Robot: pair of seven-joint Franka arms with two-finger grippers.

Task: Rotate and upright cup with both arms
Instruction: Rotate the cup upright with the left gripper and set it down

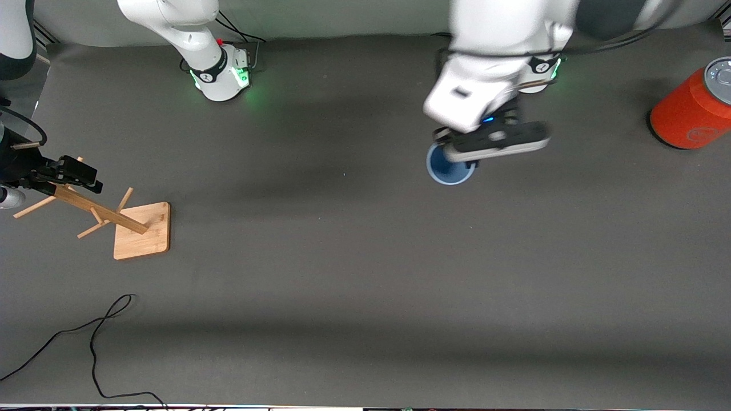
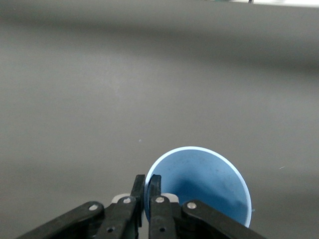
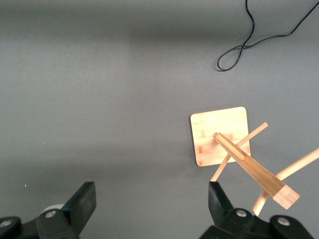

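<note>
My left gripper has the pale-blue cup. I will set it down with that gripper in the middle of the table (image 1: pixel 411 228) (image 2: pixel 205 138) between the wooden rack and the orange cylinder.
The pale-blue cup (image 1: pixel 449 169) is held mouth up at the middle of the table, toward the left arm's end. In the left wrist view the cup (image 2: pixel 199 184) shows its open inside. My left gripper (image 1: pixel 457 157) is over it and shut on its rim (image 2: pixel 148 181), one finger inside and one outside. I cannot tell whether the cup rests on the table. My right gripper (image 1: pixel 80 174) is open and empty (image 3: pixel 152 194) at the right arm's end, over the wooden rack.
A wooden peg rack (image 1: pixel 108 217) on a square base (image 1: pixel 143 231) stands upright at the right arm's end; it also shows in the right wrist view (image 3: pixel 249 167). A large orange cylinder (image 1: pixel 691 108) stands at the left arm's end. A black cable (image 1: pixel 97 331) lies near the front edge.
</note>
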